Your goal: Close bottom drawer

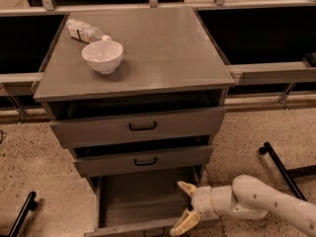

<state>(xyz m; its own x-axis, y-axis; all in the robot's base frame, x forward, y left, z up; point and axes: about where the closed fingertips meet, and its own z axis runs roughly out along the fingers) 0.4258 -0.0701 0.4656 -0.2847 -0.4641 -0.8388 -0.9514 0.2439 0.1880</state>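
Note:
The bottom drawer needs a push. Next, my gripper closes at the bottom drawer's front panel (183, 230), just beside the black handle.
The bottom drawer (133, 201) of the grey cabinet stands pulled far out, its deep tray open to view and its front panel (128, 229) at the frame's lower edge. Its handle is barely visible at the bottom edge. My gripper (184, 207) is open at the drawer's front right corner, one yellowish finger (186, 187) over the tray's right side and the other (183, 224) by the front panel. The white arm (256, 204) comes in from the lower right.
The top drawer (140, 126) and middle drawer (143, 160) stand slightly pulled out, each with a black handle. A white bowl (102, 56) and a lying plastic bottle (85, 30) rest on the cabinet top. Black legs stand on the speckled floor at right (280, 168) and left (22, 214).

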